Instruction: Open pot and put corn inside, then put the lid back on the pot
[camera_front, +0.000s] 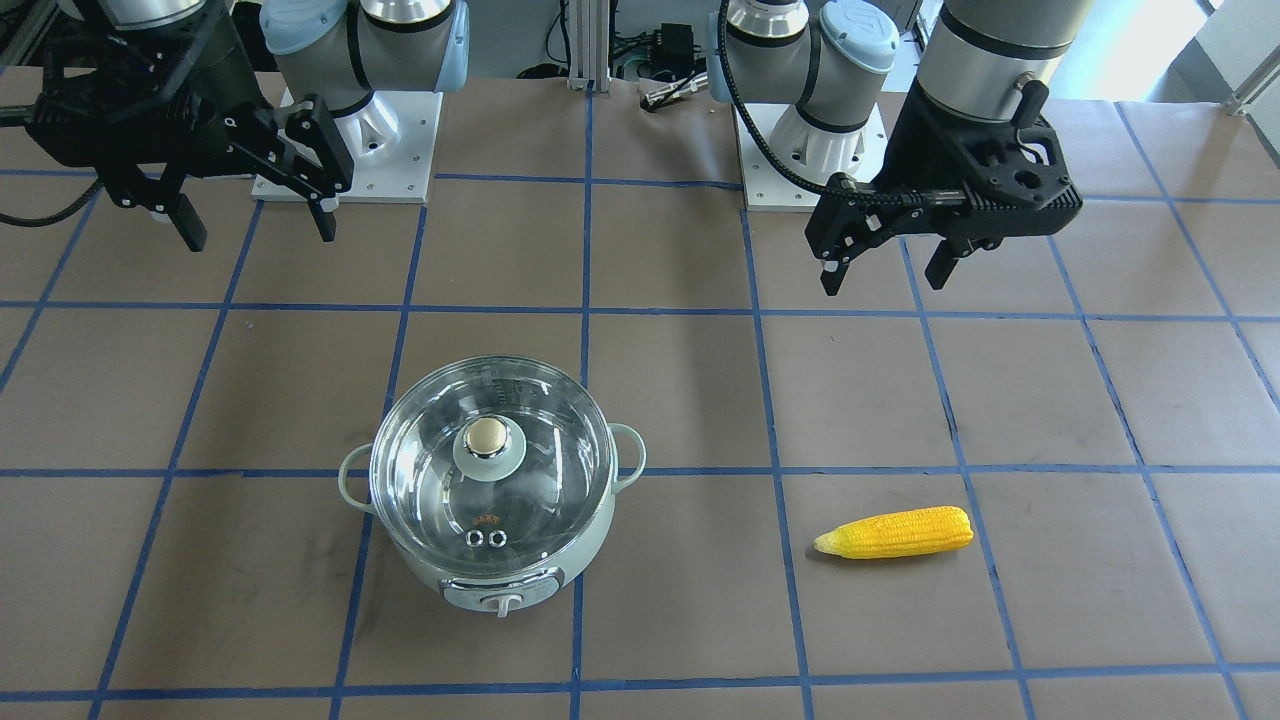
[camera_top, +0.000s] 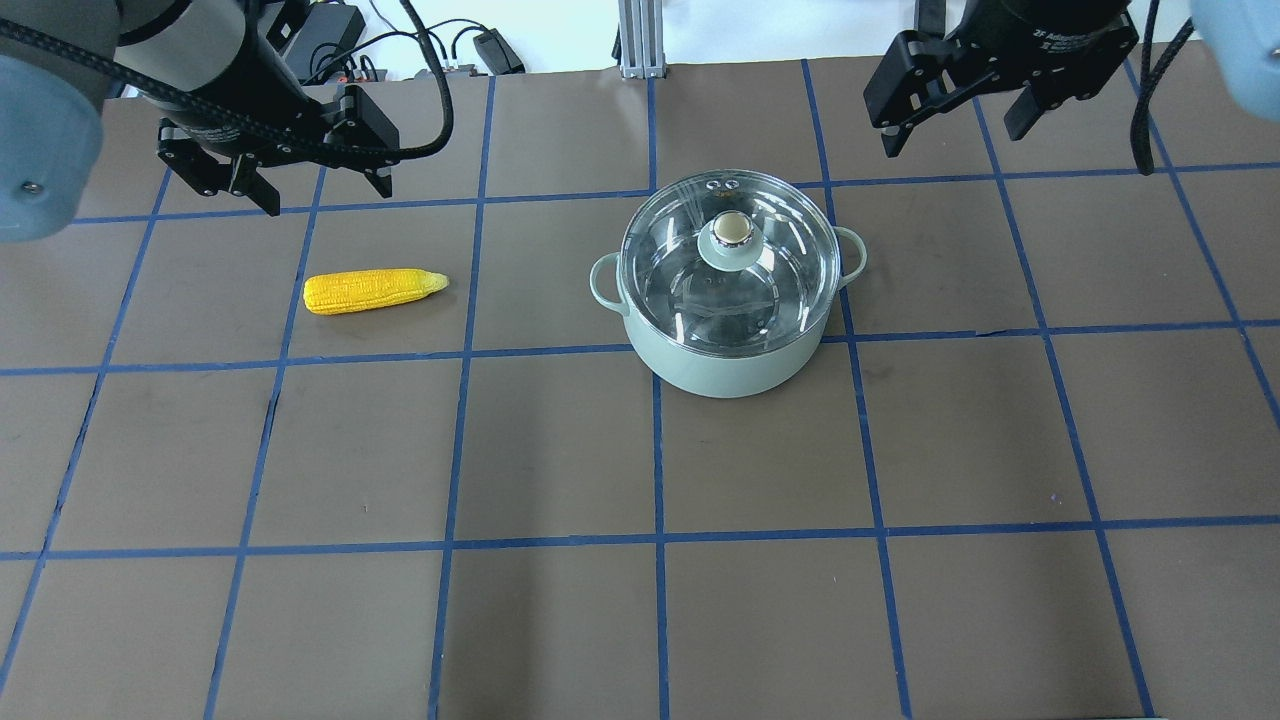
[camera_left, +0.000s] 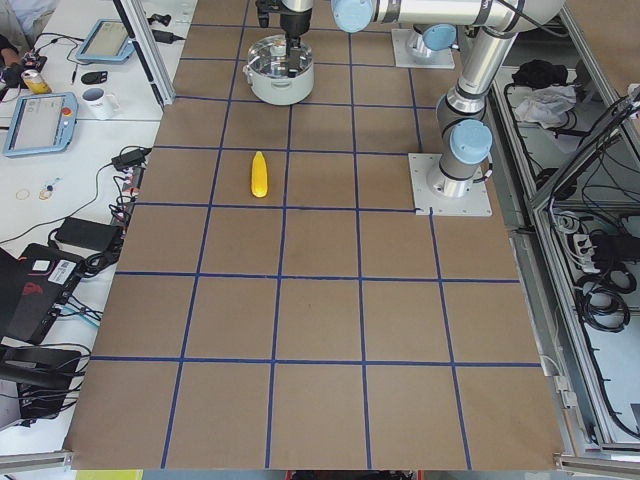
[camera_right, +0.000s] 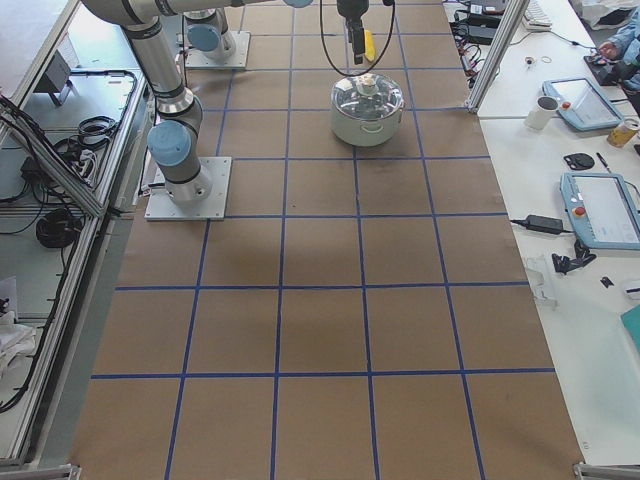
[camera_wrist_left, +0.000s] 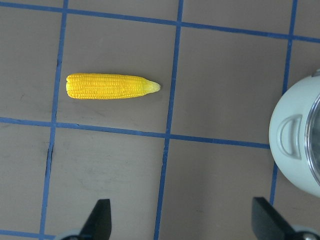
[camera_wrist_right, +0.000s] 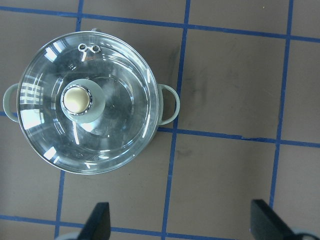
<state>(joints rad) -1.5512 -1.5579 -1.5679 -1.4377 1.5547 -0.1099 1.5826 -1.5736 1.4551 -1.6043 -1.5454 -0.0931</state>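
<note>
The lid must come off the pot. Next, my right gripper moves to the clear glass lid's beige knob (camera_front: 486, 436) (camera_wrist_right: 77, 100) and closes there.
The mint-green pot (camera_top: 730, 368) stands on the table with the clear glass lid (camera_top: 672, 270) shut on it, its beige knob (camera_top: 733, 230) in the centre. The pot also shows in the front view (camera_front: 500, 585) and under the right wrist camera (camera_wrist_right: 170, 102). The yellow corn (camera_top: 372, 290) lies flat on the table to the pot's left, pointed end toward the pot; it also shows in the left wrist view (camera_wrist_left: 111, 86). My left gripper (camera_top: 327, 197) is open and empty, hovering on my side of the corn. My right gripper (camera_top: 950, 140) is open and empty, hovering beyond the pot's right side.
Brown table paper carries a blue tape grid (camera_top: 655, 450). The two arm bases (camera_front: 350, 150) (camera_front: 800, 150) stand at the robot's edge. A side bench with tablets and a mug (camera_left: 98, 100) lies past the table edge opposite the arm bases, beside an aluminium post (camera_top: 633, 40).
</note>
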